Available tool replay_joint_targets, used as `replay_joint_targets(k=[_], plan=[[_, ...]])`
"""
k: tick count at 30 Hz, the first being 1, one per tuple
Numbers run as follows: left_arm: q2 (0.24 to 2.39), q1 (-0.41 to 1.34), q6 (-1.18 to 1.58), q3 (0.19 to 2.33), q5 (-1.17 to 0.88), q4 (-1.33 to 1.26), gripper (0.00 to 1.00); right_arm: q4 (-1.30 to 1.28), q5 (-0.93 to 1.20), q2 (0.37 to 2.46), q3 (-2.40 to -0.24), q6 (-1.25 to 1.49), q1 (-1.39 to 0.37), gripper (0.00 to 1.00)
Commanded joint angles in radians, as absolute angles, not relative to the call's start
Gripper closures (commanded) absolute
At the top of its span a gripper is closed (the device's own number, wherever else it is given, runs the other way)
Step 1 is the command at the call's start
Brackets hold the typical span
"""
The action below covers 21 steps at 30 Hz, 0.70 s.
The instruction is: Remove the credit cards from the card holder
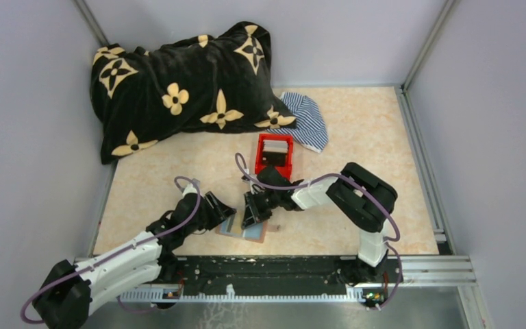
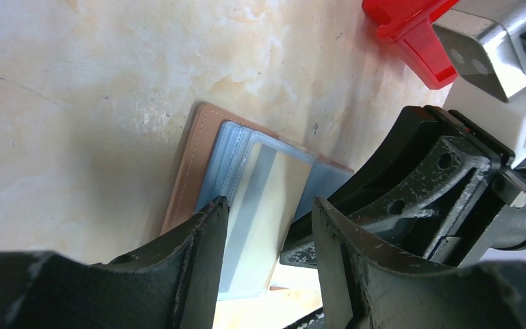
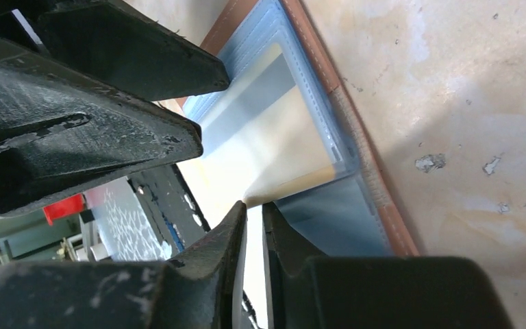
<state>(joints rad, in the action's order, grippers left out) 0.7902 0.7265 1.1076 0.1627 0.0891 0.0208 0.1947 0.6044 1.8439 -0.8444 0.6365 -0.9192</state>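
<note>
The pale card is pinched only at its near corner by my right gripper, so next I open it and grip the card's long edge closer to the middle (image 3: pixel 292 184).
The card holder (image 1: pixel 255 234) lies open on the table between my two grippers, brown leather rim with bluish clear sleeves; it also shows in the left wrist view (image 2: pixel 186 168) and the right wrist view (image 3: pixel 382 205). A pale card with a grey stripe (image 2: pixel 274 199) sticks partly out of a sleeve. My right gripper (image 3: pixel 253 205) is shut on that card's corner (image 3: pixel 274 137); its fingertips are over the holder's middle in the top view (image 1: pixel 252 214). My left gripper (image 2: pixel 268 205) (image 1: pixel 229 214) is open, its fingers straddling the card just over the sleeves, left of the right gripper. Other cards are hidden.
A red open-top box (image 1: pixel 274 156) with dark contents stands just behind the grippers; its corner shows in the left wrist view (image 2: pixel 411 34). A black flowered blanket (image 1: pixel 185 86) and a striped cloth (image 1: pixel 308 120) lie at the back. The rail runs along the near edge.
</note>
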Motion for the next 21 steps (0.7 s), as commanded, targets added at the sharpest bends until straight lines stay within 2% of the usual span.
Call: replay_joint_targets(k=[1, 5, 16, 17, 19, 21], plan=[[0.799, 0.726, 1.102, 0.141, 0.069, 0.092, 0.44, 0.275, 0.618, 1.868, -0.85, 0.651, -0.919, 0.89], [0.799, 0.726, 1.099, 0.142, 0.072, 0.099, 0.44, 0.279, 0.615, 1.872, -0.845, 0.654, -0.918, 1.0], [0.836, 0.726, 1.096, 0.133, 0.052, 0.054, 0.45, 0.297, 0.594, 1.827, -0.796, 0.673, -0.877, 1.0], [0.84, 0.725, 1.097, 0.132, 0.048, 0.051, 0.45, 0.298, 0.594, 1.831, -0.799, 0.672, -0.872, 0.95], [0.843, 0.725, 1.096, 0.132, 0.047, 0.051, 0.45, 0.307, 0.588, 1.834, -0.806, 0.68, -0.867, 0.77], [0.839, 0.725, 1.094, 0.133, 0.048, 0.057, 0.45, 0.316, 0.579, 1.833, -0.81, 0.691, -0.862, 0.63]])
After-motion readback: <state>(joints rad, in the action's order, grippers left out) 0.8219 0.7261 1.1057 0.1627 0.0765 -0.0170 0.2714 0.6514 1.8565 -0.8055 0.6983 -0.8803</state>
